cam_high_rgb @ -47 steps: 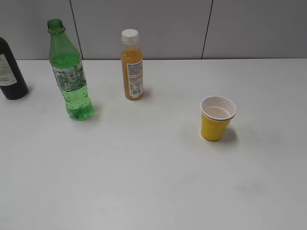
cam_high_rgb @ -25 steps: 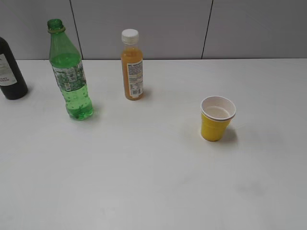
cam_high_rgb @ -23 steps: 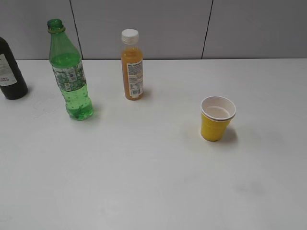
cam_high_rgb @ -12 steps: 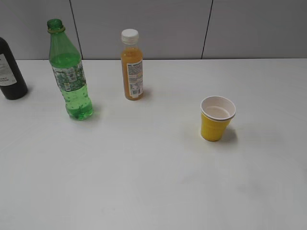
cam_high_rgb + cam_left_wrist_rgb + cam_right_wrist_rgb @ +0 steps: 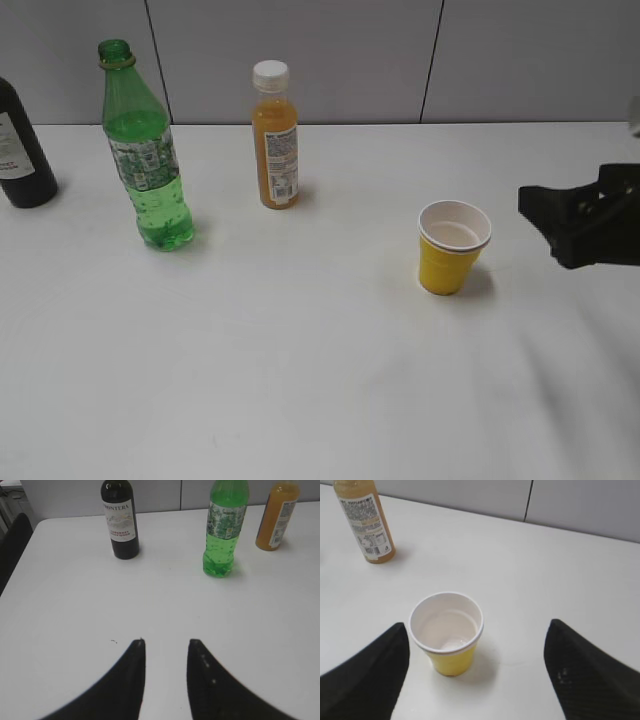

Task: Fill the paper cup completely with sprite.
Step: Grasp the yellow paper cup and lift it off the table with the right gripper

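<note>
Next, my right gripper grasps the lower half point(image 5: 446, 271) point(image 5: 452, 664) of the yellow paper cup, below its white rim, because the cup is standing open and upright.
The yellow paper cup point(image 5: 453, 248) stands upright right of the table's middle, white inside, with a trace of clear liquid at its bottom in the right wrist view point(image 5: 447, 632). The green sprite bottle point(image 5: 146, 150) stands uncapped at the back left, about half full, and shows in the left wrist view point(image 5: 225, 527). My right gripper point(image 5: 560, 225) is open and empty, to the right of the cup and apart from it; its jaws stand wide point(image 5: 476, 630). My left gripper point(image 5: 166, 642) is open and empty over bare table, well short of the bottle.
An orange juice bottle point(image 5: 275, 135) with a white cap stands at the back centre. A dark bottle point(image 5: 20, 150) with a white label stands at the far left edge, left of the sprite point(image 5: 120, 522). A grey wall runs behind the table.
My right gripper has come into the exterior view from the right edge, near the cup. The bottles and the cup have not moved.
</note>
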